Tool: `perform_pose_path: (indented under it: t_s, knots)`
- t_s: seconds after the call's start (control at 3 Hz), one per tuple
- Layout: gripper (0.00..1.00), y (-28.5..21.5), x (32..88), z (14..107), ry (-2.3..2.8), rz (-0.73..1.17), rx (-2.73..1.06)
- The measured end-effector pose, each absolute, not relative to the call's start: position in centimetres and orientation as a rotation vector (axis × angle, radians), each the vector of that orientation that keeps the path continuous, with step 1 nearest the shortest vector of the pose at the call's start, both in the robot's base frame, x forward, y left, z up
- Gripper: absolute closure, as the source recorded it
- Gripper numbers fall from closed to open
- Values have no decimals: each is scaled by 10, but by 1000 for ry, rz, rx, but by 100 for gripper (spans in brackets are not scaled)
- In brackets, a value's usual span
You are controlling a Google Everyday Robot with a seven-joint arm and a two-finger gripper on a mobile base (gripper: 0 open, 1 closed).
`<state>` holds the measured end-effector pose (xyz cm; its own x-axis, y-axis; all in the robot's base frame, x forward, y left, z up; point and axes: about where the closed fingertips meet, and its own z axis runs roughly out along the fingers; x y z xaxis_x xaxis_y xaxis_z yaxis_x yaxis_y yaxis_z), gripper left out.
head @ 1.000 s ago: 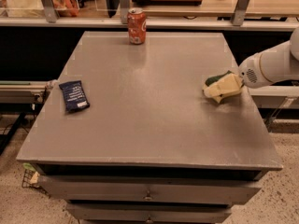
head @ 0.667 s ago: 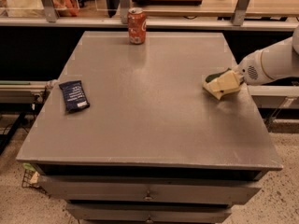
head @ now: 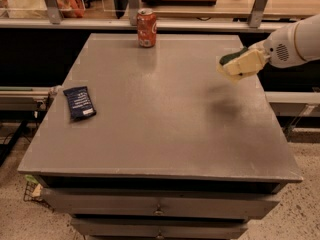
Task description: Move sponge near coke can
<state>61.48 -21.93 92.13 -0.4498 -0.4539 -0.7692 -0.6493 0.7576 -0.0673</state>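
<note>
Next, my gripper lets go of the sponge on the grey tabletop (head: 155,50) just in front of the coke can.
The sponge (head: 228,60), pale yellow with a dark green top, is held in the air above the table's right side, and its shadow falls on the tabletop below. My gripper (head: 242,64), cream-coloured at the end of a white arm coming in from the right, is shut on the sponge. The coke can (head: 146,28), red-orange with a silver top, stands upright at the far edge of the table, left of centre. It is well to the left of the sponge and further back.
A dark blue flat packet (head: 79,102) lies near the left edge of the grey table (head: 150,134). A shelf with metal posts (head: 260,4) runs behind the table. Drawers sit below the table's front edge.
The gripper has lifted the sponge off the tabletop and carried it up and slightly back. The can and the packet have not moved.
</note>
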Motion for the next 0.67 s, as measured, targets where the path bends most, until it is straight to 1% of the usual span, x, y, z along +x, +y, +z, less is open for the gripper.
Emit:
perform_pose_path:
  t_s: [0.33,0.67]
  knots:
    - [100,-218,615,920,2124,301,-824]
    - [100,-205,622,915,2103,326,-820]
